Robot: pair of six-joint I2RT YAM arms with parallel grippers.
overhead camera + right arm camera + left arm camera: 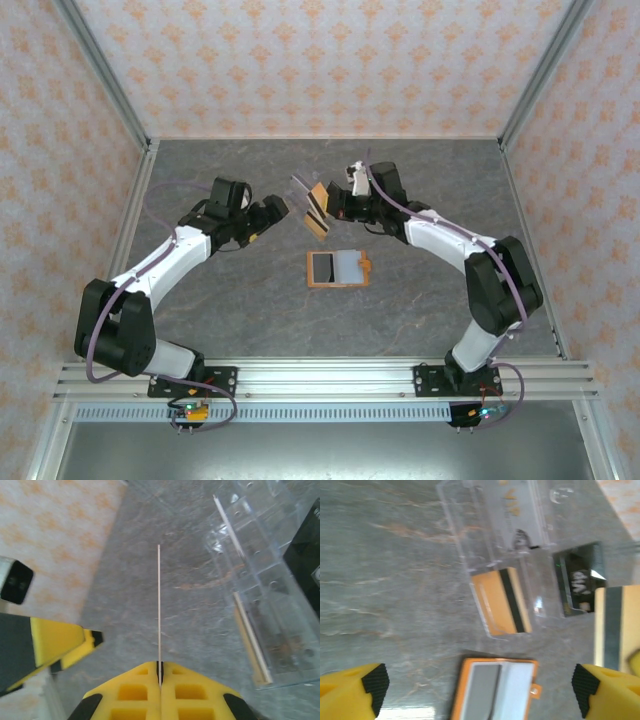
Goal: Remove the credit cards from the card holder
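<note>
The robot's right gripper needs to release the tan credit card, now held above the table behind the holder, in the clear plastic piece (317, 223) (256, 639), beside the other striped card.
The orange card holder (338, 269) lies open and flat on the table, showing a dark grey panel (481, 690) on one side and a pale one (516, 690) on the other. My right gripper (160, 667) is shut on a thin tan credit card with a dark stripe, seen edge-on (159, 605) and held above the table behind the holder (316, 223). A second tan striped card (501, 601) rests inside the clear plastic piece (490, 525). My left gripper (272, 212) is open and holds nothing, hovering left of the held card, with the holder (495, 687) below it.
The clear plastic piece (302, 185) sits on the grey table between the two grippers. The left gripper's yellow finger (65, 645) is close to the held card. Patterned walls and metal rails (110, 90) enclose the table.
</note>
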